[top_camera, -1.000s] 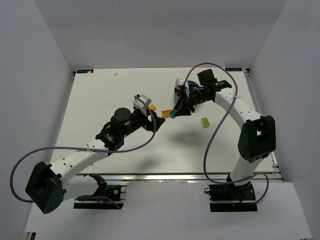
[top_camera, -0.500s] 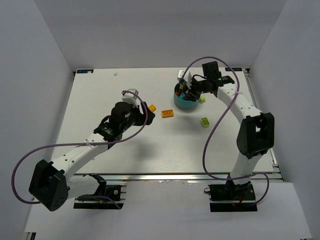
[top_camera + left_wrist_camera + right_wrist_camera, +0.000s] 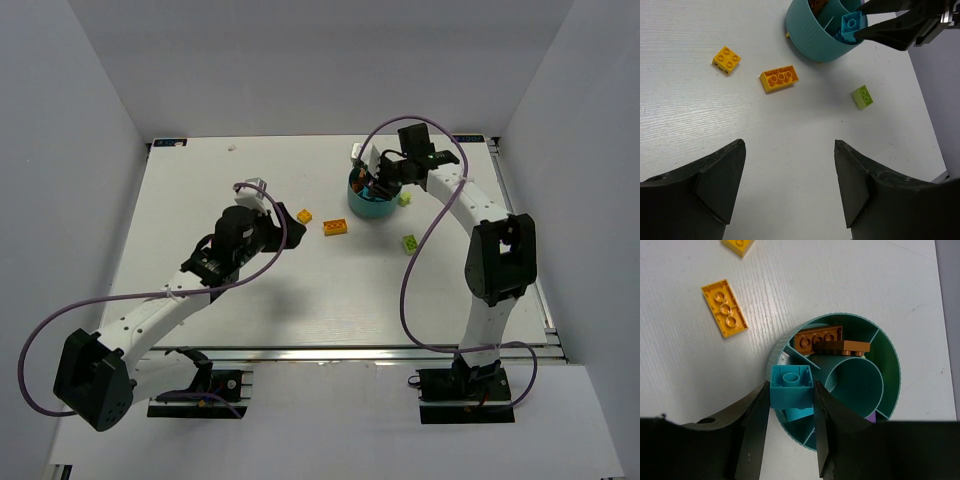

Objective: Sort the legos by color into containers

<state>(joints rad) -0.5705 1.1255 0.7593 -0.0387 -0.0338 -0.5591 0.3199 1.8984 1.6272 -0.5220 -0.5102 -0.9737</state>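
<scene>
The small yellow brick is to the left of the yellow-orange brick. My left gripper goes there next and closes on the yellow brick's opposite sides (image 3: 304, 216) (image 3: 726, 60).
My right gripper (image 3: 791, 390) is shut on a cyan brick (image 3: 791, 386) and holds it over the near-left rim of the teal bowl (image 3: 892, 357). It also shows in the top view (image 3: 376, 189) and from the left wrist (image 3: 875, 22). The bowl (image 3: 368, 208) holds two orange bricks (image 3: 817, 338), another cyan brick (image 3: 801, 413) and a purple one (image 3: 871, 417). Its central cup (image 3: 855, 382) is bare. My left gripper (image 3: 790, 147) is open and empty above the table, near-left of the bowl (image 3: 810, 37). A yellow brick (image 3: 726, 60) and a yellow-orange brick (image 3: 780, 78) lie on the table.
A lime green brick (image 3: 409, 242) lies to the near right of the bowl and also shows in the left wrist view (image 3: 863, 96). A second small lime brick (image 3: 404, 198) lies against the bowl's right side. The white table ends at a metal rail (image 3: 350, 352) in front.
My right gripper has carried the cyan brick from in the air near my left gripper over to the bowl. My left gripper has drawn back to the left, away from the bricks.
</scene>
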